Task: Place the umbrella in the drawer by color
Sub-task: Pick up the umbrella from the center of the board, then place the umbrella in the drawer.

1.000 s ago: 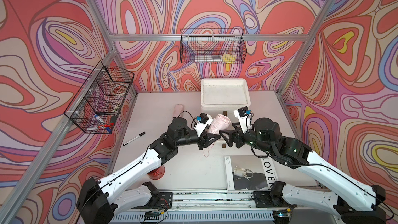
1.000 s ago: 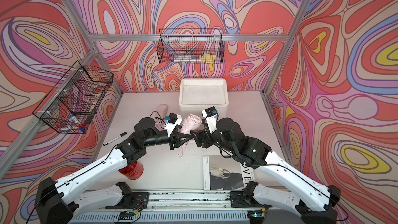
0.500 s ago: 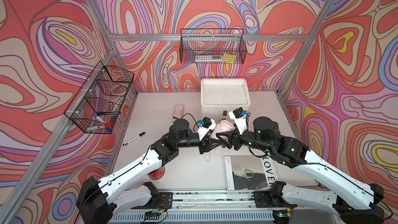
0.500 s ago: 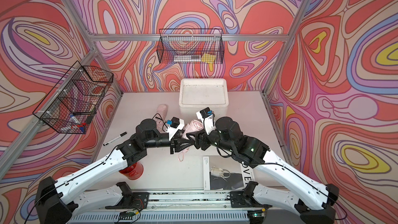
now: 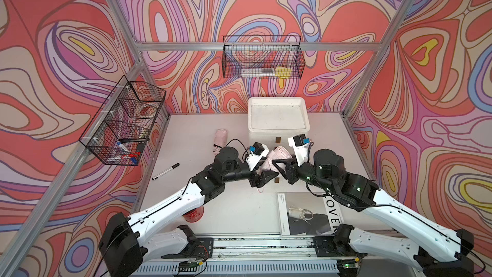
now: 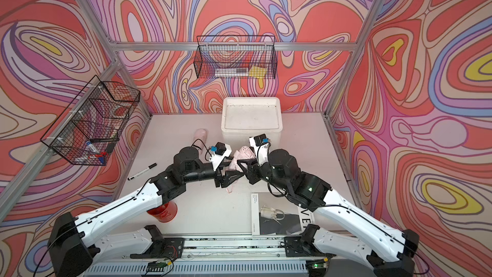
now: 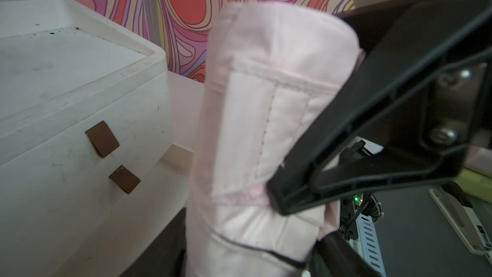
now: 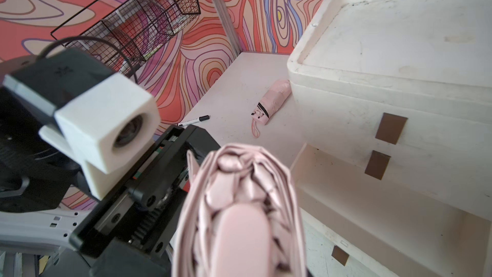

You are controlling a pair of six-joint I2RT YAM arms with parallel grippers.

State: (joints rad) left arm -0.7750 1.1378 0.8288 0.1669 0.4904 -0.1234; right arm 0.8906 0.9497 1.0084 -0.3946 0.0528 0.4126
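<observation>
The folded pale pink umbrella will go down from my right gripper inside the lower drawer's end nearer the second pink umbrella (image 5: 263, 163) (image 8: 338, 188), where I need to leave it.
A folded pale pink umbrella (image 5: 277, 155) (image 6: 242, 155) (image 7: 266, 118) (image 8: 239, 209) hangs above the table in front of the white drawer unit (image 5: 278, 129) (image 6: 251, 129) (image 7: 66, 102) (image 8: 399, 81). My right gripper (image 5: 282, 167) (image 6: 243, 168) is shut on it; its black finger (image 7: 372, 118) presses into the fabric. My left gripper (image 5: 263, 176) (image 6: 229, 176) is at the umbrella's lower end, open, with its jaws standing off the fabric. A lower drawer (image 8: 372, 198), pale pink inside, stands pulled out. A second pink umbrella (image 5: 221, 141) (image 6: 200, 135) (image 8: 274, 99) lies on the table left of the unit.
A black marker (image 5: 165, 171) lies at the left. A red cup (image 5: 193, 213) stands under the left arm. A magazine (image 5: 308, 213) lies near the front edge. Wire baskets hang on the left wall (image 5: 125, 121) and the back wall (image 5: 262, 59).
My right gripper has moved in and closed on the pink umbrella. My left gripper, which held it before, has opened its jaws.
</observation>
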